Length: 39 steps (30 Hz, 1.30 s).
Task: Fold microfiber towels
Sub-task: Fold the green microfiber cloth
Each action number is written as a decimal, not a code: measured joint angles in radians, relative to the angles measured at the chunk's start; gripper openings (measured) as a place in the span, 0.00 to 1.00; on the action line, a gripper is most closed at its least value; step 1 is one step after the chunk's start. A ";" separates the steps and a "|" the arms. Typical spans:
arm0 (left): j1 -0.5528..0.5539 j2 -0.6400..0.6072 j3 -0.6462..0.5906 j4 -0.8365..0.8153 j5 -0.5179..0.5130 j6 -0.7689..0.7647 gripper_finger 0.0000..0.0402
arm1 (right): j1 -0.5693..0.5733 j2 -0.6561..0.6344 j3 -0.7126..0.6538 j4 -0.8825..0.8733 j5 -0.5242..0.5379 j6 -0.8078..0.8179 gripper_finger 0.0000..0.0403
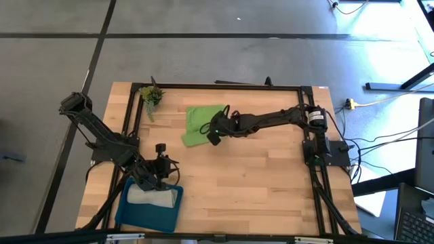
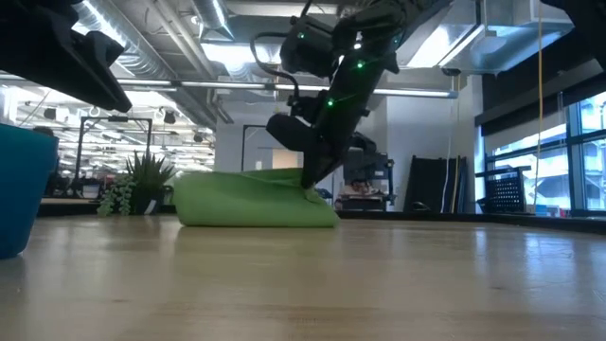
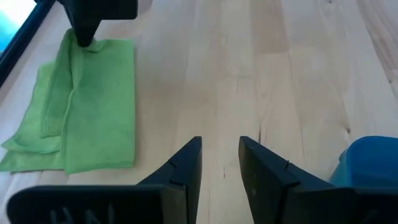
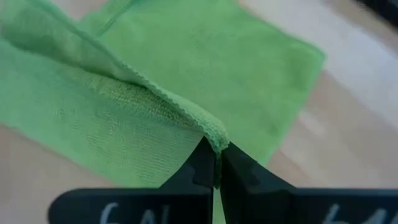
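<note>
Next, my right gripper lets go of the pinched hem on top of the lime green towel's near end [image 1: 211, 133].
The lime green towel [image 1: 201, 126] lies partly folded on the wooden table at the far middle. It also shows in the low view [image 2: 248, 199] and the left wrist view [image 3: 93, 112]. My right gripper [image 1: 214, 135] is at the towel's near right end and is shut on it. The light grey towel [image 1: 150, 197] lies in the blue tray [image 1: 129, 211] at the near left. My left gripper [image 3: 220, 163] hovers open and empty by the tray's far edge. My right gripper pinches a hemmed edge of the green towel [image 4: 212, 133] between its two fingertips. The fingers slant down from above and from the table's right. The pinched edge stands up as a ridge, and the rest of the towel lies on the table [image 2: 218, 210].
A small green potted plant stands at the far left corner. A black frame rail [image 1: 224, 86] runs around the table's far and side edges. Bare wood [image 1: 258, 183] spreads over the middle and near right.
</note>
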 joint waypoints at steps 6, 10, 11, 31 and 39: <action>0.000 0.000 0.000 0.000 -0.004 0.000 0.24 | -0.002 0.000 0.000 0.008 0.023 0.037 0.02; 0.000 0.000 0.000 0.001 -0.004 0.000 0.24 | -0.002 0.000 0.000 -0.002 0.057 0.053 0.02; 0.000 0.000 0.000 0.001 -0.004 0.000 0.24 | -0.002 0.000 0.000 -0.001 0.069 0.053 0.02; 0.000 0.000 0.000 0.003 -0.004 -0.004 0.24 | -0.094 0.084 -0.001 0.053 0.032 0.021 0.03; 0.007 0.000 0.000 0.002 -0.004 -0.002 0.24 | -0.093 0.086 -0.001 0.052 0.015 -0.004 0.05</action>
